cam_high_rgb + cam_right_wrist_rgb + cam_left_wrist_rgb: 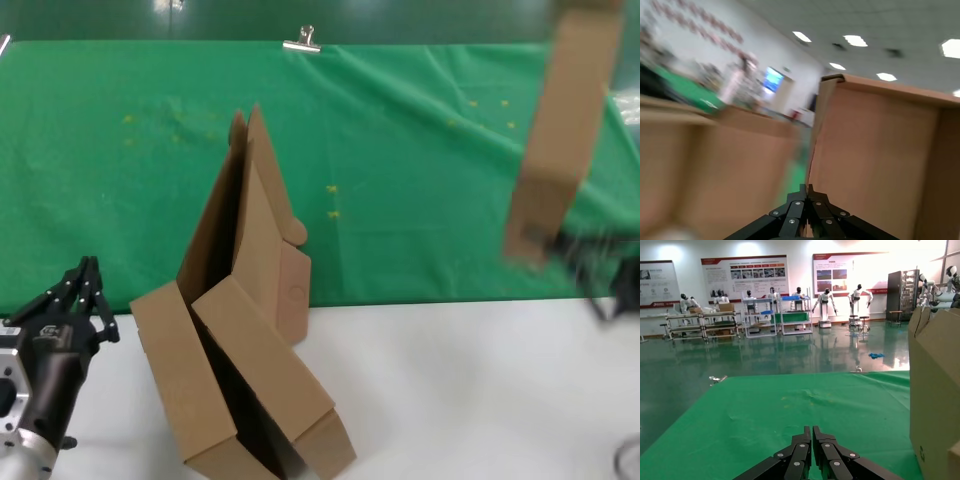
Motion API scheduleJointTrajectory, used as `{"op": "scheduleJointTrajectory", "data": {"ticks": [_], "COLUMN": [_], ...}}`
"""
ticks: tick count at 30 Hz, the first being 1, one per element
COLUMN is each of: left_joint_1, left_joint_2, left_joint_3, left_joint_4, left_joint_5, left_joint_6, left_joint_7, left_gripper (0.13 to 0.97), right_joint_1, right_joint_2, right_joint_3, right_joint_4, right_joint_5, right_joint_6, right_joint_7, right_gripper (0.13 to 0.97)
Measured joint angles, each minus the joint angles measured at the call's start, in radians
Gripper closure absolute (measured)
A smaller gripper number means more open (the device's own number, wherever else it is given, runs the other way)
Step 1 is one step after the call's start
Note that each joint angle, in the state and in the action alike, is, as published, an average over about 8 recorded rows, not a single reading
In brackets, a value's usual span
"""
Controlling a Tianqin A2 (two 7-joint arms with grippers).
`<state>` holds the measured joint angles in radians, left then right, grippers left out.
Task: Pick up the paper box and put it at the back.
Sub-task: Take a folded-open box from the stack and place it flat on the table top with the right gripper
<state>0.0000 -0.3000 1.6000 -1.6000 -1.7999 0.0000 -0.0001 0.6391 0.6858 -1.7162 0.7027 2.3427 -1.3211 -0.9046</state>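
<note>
Next, I set the brown paper box down with my right gripper on the bare green cloth [462, 185] next to the leaning pile.
My right gripper [548, 240] is shut on the lower edge of a brown paper box [562, 130]. It holds the box upright in the air over the right side of the green cloth [420, 150]. In the right wrist view the fingers [809, 192] pinch the box's thin wall [875, 160]. My left gripper [86, 272] is shut and empty, low at the front left by the cloth's front edge. It also shows in the left wrist view [811, 432], pointing over the cloth [790, 410].
Other brown paper boxes [245, 330] lean together in a pile at the centre, across the cloth's front edge and the white tabletop [480, 390]. One shows in the left wrist view [935, 390]. A metal binder clip [303, 42] sits on the cloth's far edge.
</note>
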Motion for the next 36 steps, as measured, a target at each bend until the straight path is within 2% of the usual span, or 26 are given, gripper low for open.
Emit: {"op": "scheduleJointTrajectory", "data": {"ticks": [3, 6, 10, 14, 19, 24, 29, 36], "left_joint_1": [0.000, 0.000, 0.000, 0.000, 0.000, 0.000, 0.000, 0.000], "left_joint_2": [0.000, 0.000, 0.000, 0.000, 0.000, 0.000, 0.000, 0.000], "left_joint_3": [0.000, 0.000, 0.000, 0.000, 0.000, 0.000, 0.000, 0.000], "left_joint_4": [0.000, 0.000, 0.000, 0.000, 0.000, 0.000, 0.000, 0.000], "left_joint_5": [0.000, 0.000, 0.000, 0.000, 0.000, 0.000, 0.000, 0.000], "left_joint_6": [0.000, 0.000, 0.000, 0.000, 0.000, 0.000, 0.000, 0.000], "left_joint_7": [0.000, 0.000, 0.000, 0.000, 0.000, -0.001, 0.000, 0.000], "left_gripper": [0.929, 0.929, 0.929, 0.929, 0.929, 0.923, 0.898, 0.874], "right_joint_1": [0.060, 0.171, 0.337, 0.481, 0.605, 0.633, 0.590, 0.494], "right_joint_2": [-0.032, -0.091, -0.172, -0.224, -0.261, -0.279, -0.287, -0.270], "right_joint_3": [0.075, 0.093, 0.037, -0.074, -0.211, -0.283, -0.321, -0.361], "right_joint_4": [0.015, -0.044, -0.194, -0.360, -0.532, -0.581, -0.509, -0.300], "right_joint_5": [-0.071, -0.184, -0.353, -0.515, -0.684, -0.784, -0.844, -0.924], "right_joint_6": [0.129, 0.262, 0.434, 0.568, 0.651, 0.675, 0.684, 0.690], "right_joint_7": [-0.066, -0.177, -0.324, -0.369, -0.306, -0.216, -0.095, 0.141], "right_gripper": [0.946, 0.947, 0.947, 0.947, 0.947, 0.947, 0.947, 0.938]}}
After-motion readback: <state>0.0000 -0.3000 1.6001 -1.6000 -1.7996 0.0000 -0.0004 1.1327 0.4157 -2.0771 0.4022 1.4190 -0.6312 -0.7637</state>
